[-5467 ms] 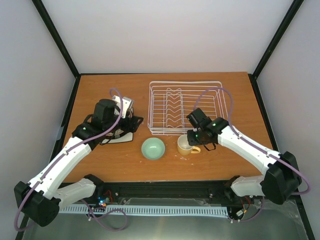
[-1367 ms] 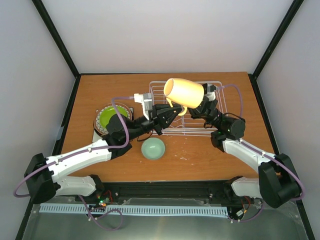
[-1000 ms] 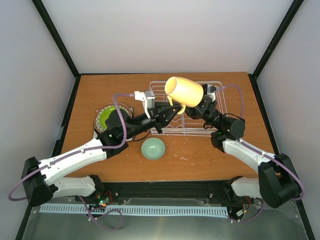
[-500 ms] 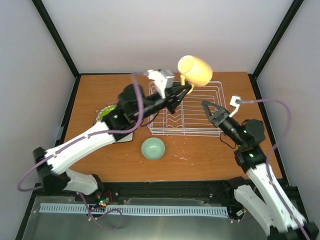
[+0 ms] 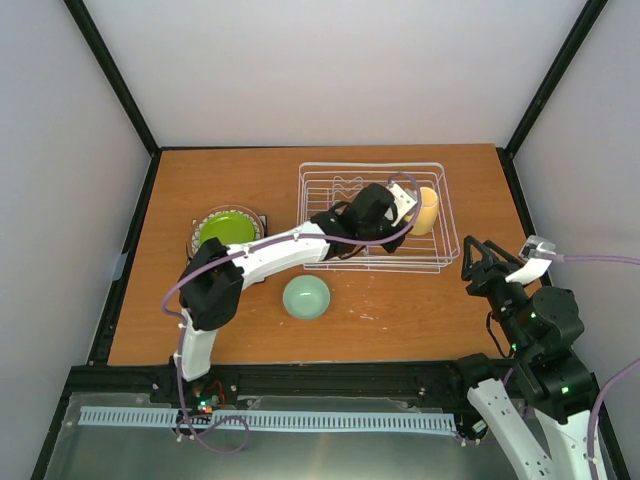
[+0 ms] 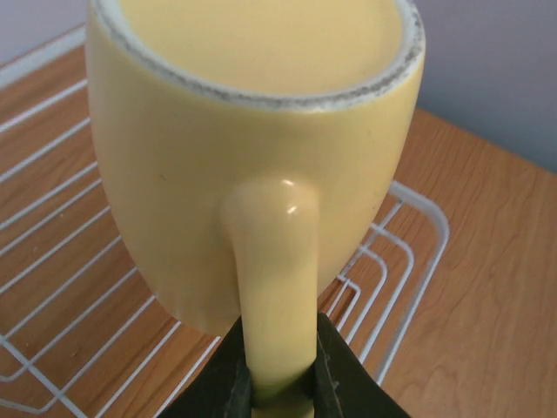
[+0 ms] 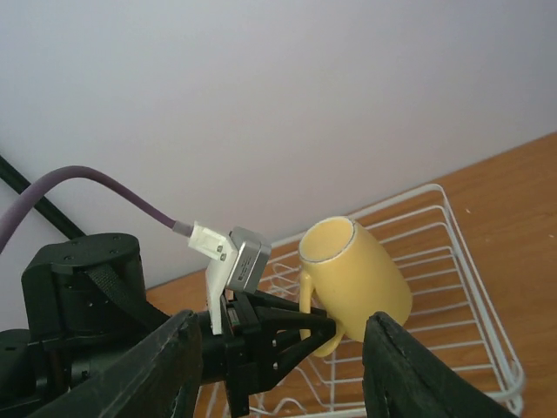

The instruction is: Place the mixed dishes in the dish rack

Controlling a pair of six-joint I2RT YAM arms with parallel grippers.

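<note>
The yellow mug will leave my left gripper on the dish rack's wire bottom (image 5: 422,213), farthest from the lime-green plate.
The yellow mug (image 5: 428,209) hangs tilted over the right end of the white wire dish rack (image 5: 340,178). My left gripper (image 5: 408,214) is shut on its handle. In the left wrist view the handle (image 6: 274,279) runs down between the black fingers (image 6: 344,383), above the rack wires (image 6: 409,279). The right wrist view shows the mug (image 7: 361,279) lying over, base up and to the left. My right gripper (image 5: 482,258) stands open and holds nothing, right of the rack. The mint-green bowl (image 5: 306,297) sits in front of the rack. A lime-green plate (image 5: 226,228) tops a stack at the left.
The left arm (image 5: 270,255) reaches across from the left, over the rack's front rim. Upright wavy dividers (image 5: 345,187) fill the rack's left half. A dark patterned rim (image 5: 193,240) shows under the lime-green plate. Black frame posts stand at the table's corners.
The left arm has carried the mug from high above the rack down to its right end. The right arm has drawn back further to the right and nearer.
</note>
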